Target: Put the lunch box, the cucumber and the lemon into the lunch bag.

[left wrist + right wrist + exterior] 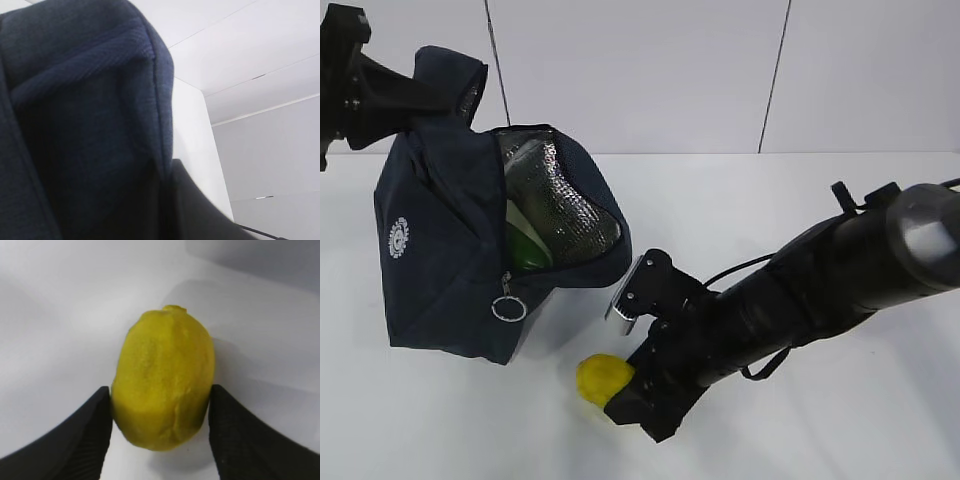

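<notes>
The dark green cucumber is inside the lunch bag's silver-lined opening (568, 256). Next, my right gripper releases the lemon in there, on top of the cucumber.
The dark navy lunch bag (445, 250) lies tilted on the white table, its silver-lined mouth (560, 205) open to the right. Inside it I make out a pale green, rounded vegetable (517, 222) and, lower down, the dark green cucumber (530, 256). My left gripper (428, 95) is shut on the bag's top flap; navy fabric (85, 125) fills the left wrist view. The yellow lemon (598, 380) rests on the table in front of the bag. My right gripper (617, 385) is shut on it, and both black fingers (90, 432) press the sides of the lemon (162, 375).
The bag's metal ring pull (508, 308) hangs at the lower corner of its mouth, just left of my right wrist. The right arm (820, 285) slants across the table from the right. A white panelled wall (720, 70) stands behind.
</notes>
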`<state>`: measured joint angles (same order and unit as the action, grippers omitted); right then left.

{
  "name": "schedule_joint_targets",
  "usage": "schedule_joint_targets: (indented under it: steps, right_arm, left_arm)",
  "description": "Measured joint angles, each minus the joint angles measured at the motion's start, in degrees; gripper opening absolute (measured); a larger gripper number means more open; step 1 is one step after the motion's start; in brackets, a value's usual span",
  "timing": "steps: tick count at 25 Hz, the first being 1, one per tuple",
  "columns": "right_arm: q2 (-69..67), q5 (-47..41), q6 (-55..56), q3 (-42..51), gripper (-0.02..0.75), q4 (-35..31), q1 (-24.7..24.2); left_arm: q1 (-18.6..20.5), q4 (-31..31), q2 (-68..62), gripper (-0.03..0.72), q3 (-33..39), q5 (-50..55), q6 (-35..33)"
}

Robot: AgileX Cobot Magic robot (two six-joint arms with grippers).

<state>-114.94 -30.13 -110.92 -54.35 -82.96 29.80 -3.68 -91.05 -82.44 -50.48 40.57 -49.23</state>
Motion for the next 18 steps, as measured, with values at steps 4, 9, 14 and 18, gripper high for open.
schedule_joint_targets:
  steps: [4,9,14,18]
  right_arm:
    - [0.0,0.0,0.12,0.0,0.386,-0.1,0.0]
    - [0.0,0.0,0.12,0.0,0.358,-0.1,0.0]
    - [1.01,-0.98,0.25,0.0,0.355,1.14,0.0]
    - [4.08,-1.09,5.67,0.0,0.355,6.57,0.0]
  left_arm:
    - [0.0,0.04,0.0,-0.007,0.0,0.0,0.0]
    - [0.0,0.04,0.0,-0.007,0.0,0.0,0.0]
    - [0.0,0.13,0.0,-0.007,0.0,0.0,0.0]
    - [0.0,2.9,0.0,-0.007,0.0,-0.13,0.0]
